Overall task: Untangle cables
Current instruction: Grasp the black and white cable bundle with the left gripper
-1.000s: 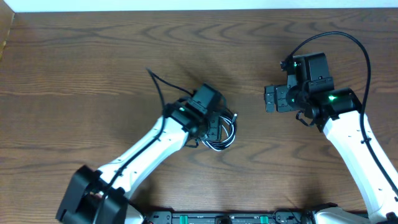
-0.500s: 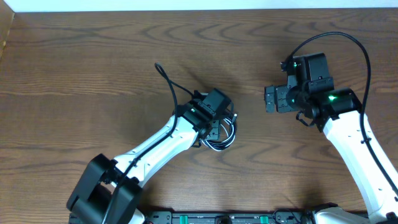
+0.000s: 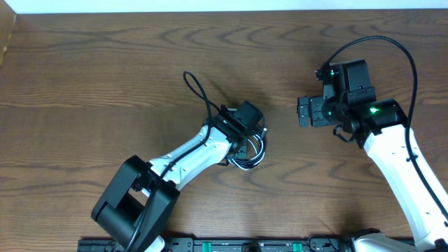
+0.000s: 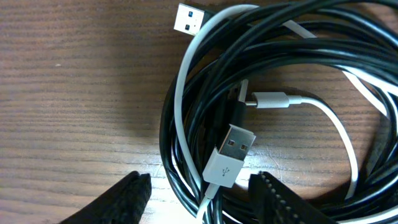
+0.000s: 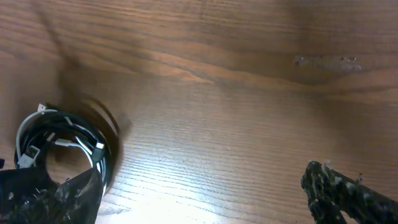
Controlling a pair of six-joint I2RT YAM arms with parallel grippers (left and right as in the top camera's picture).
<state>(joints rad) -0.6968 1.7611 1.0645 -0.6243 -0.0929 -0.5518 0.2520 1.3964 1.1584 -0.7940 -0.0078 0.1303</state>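
Note:
The white USB plug lies over the coil's packed black cords, so my left gripper will grab the cord (image 4: 208, 195) just behind that plug together with black cords and lift the whole bundle.
The cables (image 3: 250, 152) lie as one coiled bundle of black and white cords on the wooden table, partly under my left arm. In the left wrist view the cables (image 4: 273, 74) fill the middle and right, with white USB plugs (image 4: 229, 154) among the loops. My left gripper (image 4: 202, 199) is closing, its fingers on either side of the coil's near edge. In the overhead view my left gripper (image 3: 246, 143) sits right over the bundle. My right gripper (image 3: 302, 112) is open and empty, well to the right of the coil. The right wrist view shows the cables (image 5: 62, 143) at far left.
The left arm's own thick black cable (image 3: 199, 91) loops above the wrist. The right arm's thick cable (image 3: 392, 52) arcs over its wrist. The wooden table (image 3: 105, 84) reaches a white edge at the back.
My left arm has swung its wrist to the right over the bundle, and its cable loop moved right with it. The right arm has not moved.

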